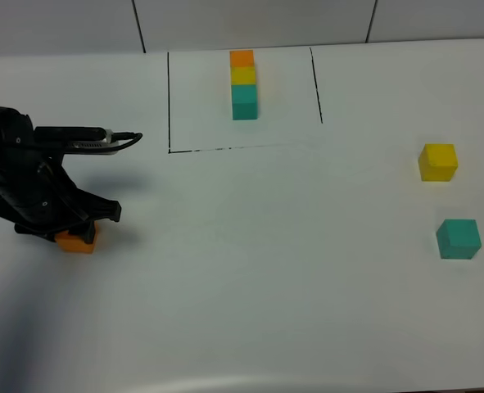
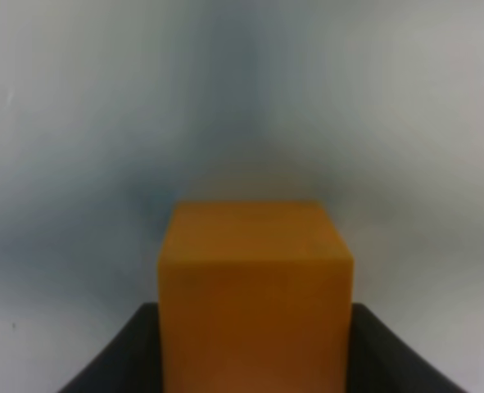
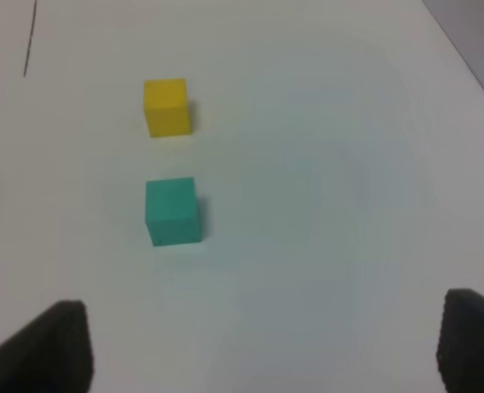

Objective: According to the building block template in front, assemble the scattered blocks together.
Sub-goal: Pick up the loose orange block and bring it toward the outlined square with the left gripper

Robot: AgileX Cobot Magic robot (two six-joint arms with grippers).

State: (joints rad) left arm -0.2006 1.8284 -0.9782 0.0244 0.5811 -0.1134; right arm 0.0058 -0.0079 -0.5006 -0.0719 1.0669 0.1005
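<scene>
Next, my left gripper lets go of the orange block on the white table [image 1: 242, 192], just outside the black outline before the template.
The building block template [image 1: 243, 80] is a row of orange, yellow and teal cubes at the back middle, inside a thin black outline [image 1: 169, 98]. The loose orange block [image 1: 79, 241] lies at the left under my left gripper [image 1: 74, 231]. In the left wrist view the orange block [image 2: 255, 278] fills the space between the dark fingers [image 2: 115, 364], which press against its sides. The loose yellow block [image 1: 437, 161] and teal block [image 1: 458, 238] sit at the far right, also in the right wrist view as yellow [image 3: 167, 106] and teal [image 3: 173, 211]. My right gripper [image 3: 266, 352] is open and empty, short of them.
The white table [image 1: 266, 270] stretches between the left arm and the two blocks at the right. The table's right edge [image 3: 471, 57] runs well to the right of the yellow and teal blocks. A wall stands behind the template.
</scene>
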